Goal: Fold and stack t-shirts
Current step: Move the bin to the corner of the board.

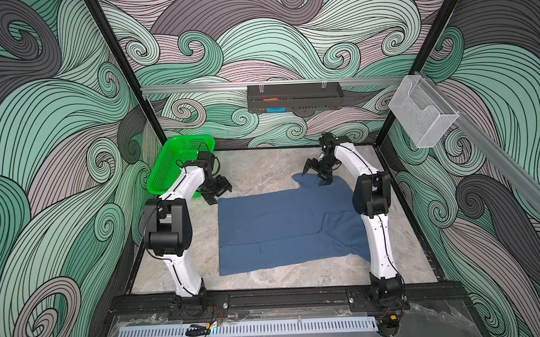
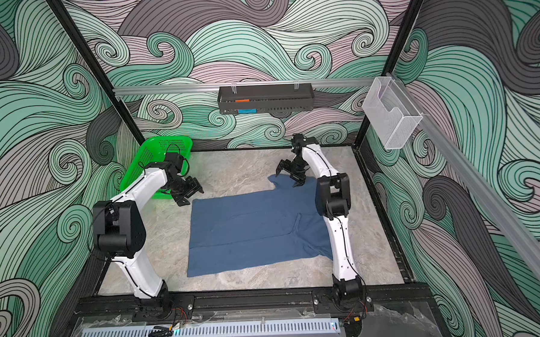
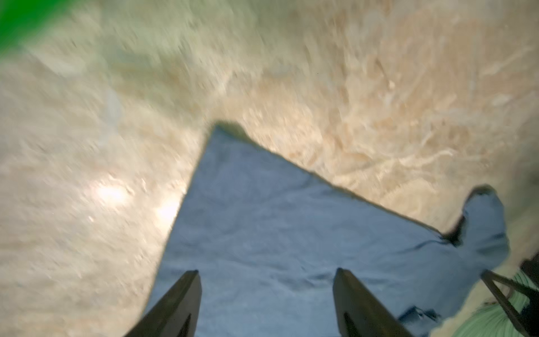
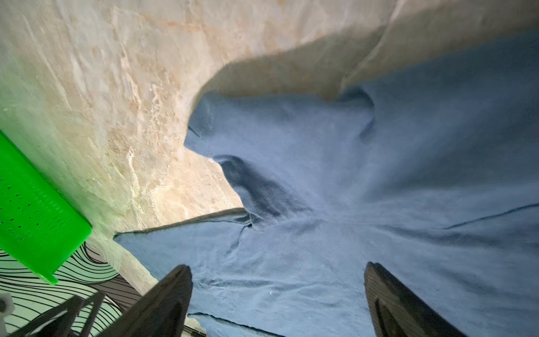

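Observation:
The left gripper's open fingers hover over the t-shirt's body, and the t-shirt's corner near the green basket is beyond them, so the robot should reach outward and pinch that corner (image 3: 222, 137).
A slate-blue t-shirt (image 1: 280, 228) (image 2: 252, 229) lies spread flat on the marble table, with one sleeve pointing to the back right. Its front right part is hidden behind my right arm. My left gripper (image 1: 221, 195) (image 2: 192, 196) hovers at the shirt's back left corner. In the blurred left wrist view that gripper (image 3: 267, 272) is open over the t-shirt (image 3: 262, 233), with nothing between its fingers. My right gripper (image 1: 314, 178) (image 2: 287, 179) hangs open just above the back sleeve. In its wrist view the right gripper (image 4: 277, 265) stands wide over the wrinkled t-shirt (image 4: 379, 175).
A green basket (image 1: 174, 167) (image 2: 149, 162) (image 4: 29, 204) leans at the back left corner, right behind my left arm. A dark tray (image 1: 293, 96) hangs on the back rail and a wire mesh holder (image 1: 422, 112) on the right rail. Bare table (image 1: 262, 169) lies behind the shirt.

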You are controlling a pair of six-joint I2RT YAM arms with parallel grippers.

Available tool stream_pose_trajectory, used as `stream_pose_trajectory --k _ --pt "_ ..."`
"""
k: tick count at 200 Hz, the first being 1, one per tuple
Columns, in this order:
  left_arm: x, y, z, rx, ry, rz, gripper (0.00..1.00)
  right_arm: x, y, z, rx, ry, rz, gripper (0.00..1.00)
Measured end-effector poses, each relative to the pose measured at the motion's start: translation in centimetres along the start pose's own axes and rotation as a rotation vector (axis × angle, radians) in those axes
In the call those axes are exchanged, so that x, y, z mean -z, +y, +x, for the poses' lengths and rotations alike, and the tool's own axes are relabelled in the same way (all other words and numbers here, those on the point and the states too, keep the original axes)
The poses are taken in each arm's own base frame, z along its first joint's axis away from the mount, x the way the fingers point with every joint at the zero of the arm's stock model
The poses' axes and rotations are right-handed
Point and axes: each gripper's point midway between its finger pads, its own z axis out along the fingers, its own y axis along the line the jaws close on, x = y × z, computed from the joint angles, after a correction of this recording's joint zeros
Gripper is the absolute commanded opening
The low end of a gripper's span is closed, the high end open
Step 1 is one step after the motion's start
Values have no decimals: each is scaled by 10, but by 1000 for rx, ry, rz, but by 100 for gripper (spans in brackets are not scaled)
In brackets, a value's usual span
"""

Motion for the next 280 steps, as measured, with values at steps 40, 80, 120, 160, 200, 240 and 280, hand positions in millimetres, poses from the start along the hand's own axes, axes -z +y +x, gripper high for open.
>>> stream_pose_trajectory --k 40,80,120,160,200,240,280 --pt "-28 30 -14 3 40 -115 45 0 -4 1 -8 4 8 95" --pt "-38 35 -10 1 59 -132 45 3 -4 -1 -10 -1 3 95" --pt "-54 43 -11 5 73 -170 45 3 -3 0 -11 2 -1 95" --pt "-53 53 -18 1 36 -230 47 3 -2 1 -11 7 -8 95" --pt "-44 51 -32 -22 7 -254 49 4 -1 1 -12 13 -20 95" --pt "-27 55 -62 19 -38 -240 51 9 -1 0 -15 7 -30 95" --pt "-23 65 -64 45 11 -241 55 18 -2 1 -18 -3 -37 95"
